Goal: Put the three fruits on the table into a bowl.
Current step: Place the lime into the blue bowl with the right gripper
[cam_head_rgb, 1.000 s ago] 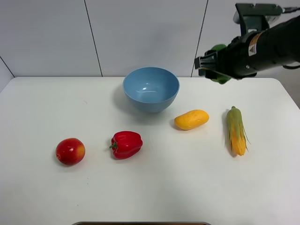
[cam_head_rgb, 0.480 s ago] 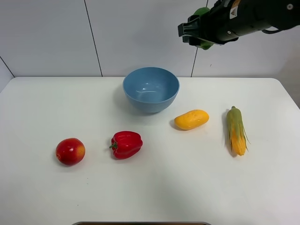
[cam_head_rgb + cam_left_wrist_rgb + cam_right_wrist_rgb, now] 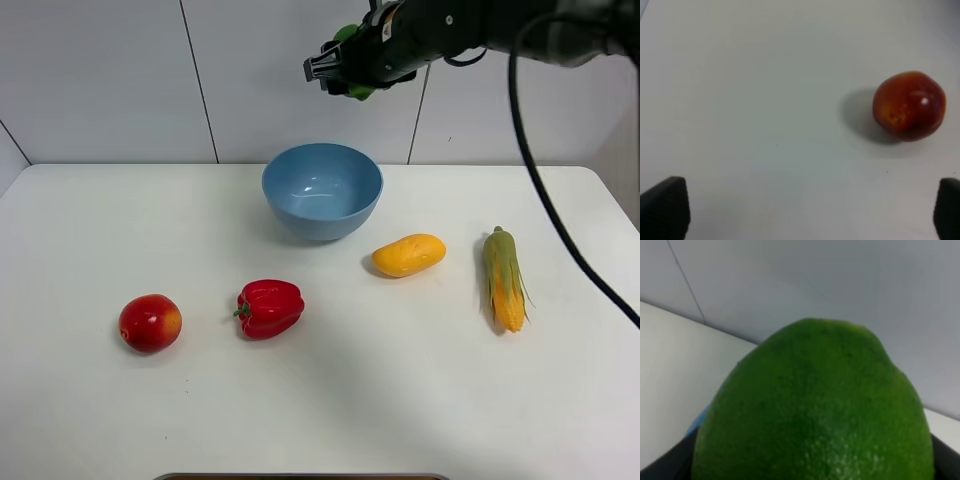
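Note:
Next, my right gripper releases the green lime on the inside bottom of the light-blue bowl (image 3: 322, 201).
My right gripper (image 3: 338, 70) hangs high above the far rim of the light-blue bowl (image 3: 322, 226), shut on the green lime (image 3: 361, 93). That lime (image 3: 815, 405) fills the right wrist view. On the white table (image 3: 400, 400) the yellow-orange mango (image 3: 408, 254) lies right of the bowl. The red apple (image 3: 150, 322) sits at the front left. In the left wrist view my left gripper (image 3: 805, 215) stands open over bare table, with the apple (image 3: 909, 105) a little ahead and to one side. The exterior view does not show the left arm.
A red bell pepper (image 3: 270, 307) lies between the apple and the mango. A corn cob (image 3: 504, 277) lies at the right. A black cable (image 3: 560, 230) from the right arm curves down over the right side of the table.
The right gripper has carried the lime up and to the left, from right of the bowl to above its far rim. Nothing on the table has moved.

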